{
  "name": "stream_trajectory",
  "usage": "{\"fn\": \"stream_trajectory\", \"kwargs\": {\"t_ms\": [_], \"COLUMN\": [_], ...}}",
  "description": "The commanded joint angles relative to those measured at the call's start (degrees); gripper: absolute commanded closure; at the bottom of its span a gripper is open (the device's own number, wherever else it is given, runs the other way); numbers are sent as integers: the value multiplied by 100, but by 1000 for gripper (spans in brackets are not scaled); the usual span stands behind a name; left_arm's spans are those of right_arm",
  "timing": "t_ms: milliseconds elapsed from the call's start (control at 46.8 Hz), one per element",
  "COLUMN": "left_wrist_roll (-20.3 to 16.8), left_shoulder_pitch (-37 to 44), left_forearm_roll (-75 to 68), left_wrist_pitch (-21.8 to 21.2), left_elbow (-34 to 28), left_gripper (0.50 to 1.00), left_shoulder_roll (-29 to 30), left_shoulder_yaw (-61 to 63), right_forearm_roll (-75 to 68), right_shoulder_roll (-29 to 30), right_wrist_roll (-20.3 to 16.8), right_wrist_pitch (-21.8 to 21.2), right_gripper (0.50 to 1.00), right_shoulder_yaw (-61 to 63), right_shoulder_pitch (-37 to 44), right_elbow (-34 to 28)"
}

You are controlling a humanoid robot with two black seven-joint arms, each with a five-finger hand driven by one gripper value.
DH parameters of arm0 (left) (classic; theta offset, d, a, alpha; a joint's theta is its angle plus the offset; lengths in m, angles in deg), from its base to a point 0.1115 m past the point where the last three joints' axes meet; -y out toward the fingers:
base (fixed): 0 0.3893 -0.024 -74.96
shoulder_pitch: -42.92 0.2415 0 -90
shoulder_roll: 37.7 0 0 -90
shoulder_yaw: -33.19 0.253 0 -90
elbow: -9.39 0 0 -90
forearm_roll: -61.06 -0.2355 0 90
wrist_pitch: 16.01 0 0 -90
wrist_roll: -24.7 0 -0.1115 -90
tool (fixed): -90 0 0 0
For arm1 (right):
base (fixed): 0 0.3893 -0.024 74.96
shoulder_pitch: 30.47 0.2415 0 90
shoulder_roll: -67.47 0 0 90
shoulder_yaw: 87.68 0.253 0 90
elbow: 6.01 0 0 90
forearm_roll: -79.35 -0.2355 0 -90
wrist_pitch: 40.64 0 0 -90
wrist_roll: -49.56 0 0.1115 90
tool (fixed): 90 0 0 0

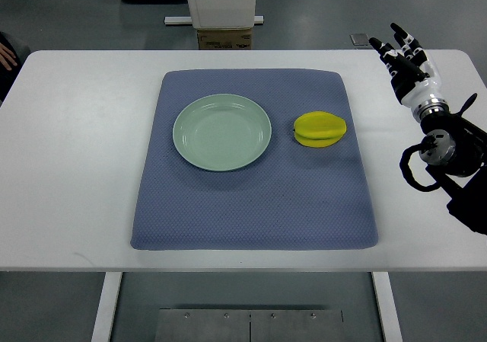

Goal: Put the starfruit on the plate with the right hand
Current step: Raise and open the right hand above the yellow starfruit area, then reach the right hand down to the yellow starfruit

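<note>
Next, my right gripper closes on the middle of the yellow starfruit [321, 129]. Its fingers will be on the starfruit's far side, and its thumb on the starfruit's near side.
A yellow starfruit [319, 129] lies on the blue-grey mat [251, 205], just right of a pale green plate [222, 132] that holds nothing. My right hand [403, 56] hovers over the table's far right corner, well to the right of the fruit and apart from it. Its fingers are stretched out and hold nothing. The left arm does not show.
The white table [68, 167] carries the mat in its middle. A cardboard box [224, 37] and a white stand sit behind the far edge. A person's hand [6, 52] shows at the far left edge.
</note>
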Motion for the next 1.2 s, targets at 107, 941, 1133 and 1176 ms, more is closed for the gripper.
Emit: {"fn": "stream_trajectory", "kwargs": {"t_ms": [107,941,1133,1176], "left_wrist_roll": [0,0,0,0], "left_shoulder_pitch": [0,0,0,0], "left_forearm_roll": [3,3,-6,3], "left_wrist_pitch": [0,0,0,0], "left_elbow": [1,1,1,1], "left_gripper": [500,500,500,500], "left_shoulder_roll": [0,0,0,0], "left_shoulder_yaw": [0,0,0,0], "right_forearm_roll": [-9,1493,2319,2460], "right_shoulder_roll": [-302,-1426,-1585,-1611], "right_wrist_roll": [76,41,41,41], "right_wrist_pitch": [-810,-906,-906,-906], "right_gripper": [500,500,500,500], "right_shoulder_yaw": [34,-1257,-1960,-2171], "right_shoulder_pitch": [-4,224,601,716], "right_elbow": [26,-800,-844,-862]}}
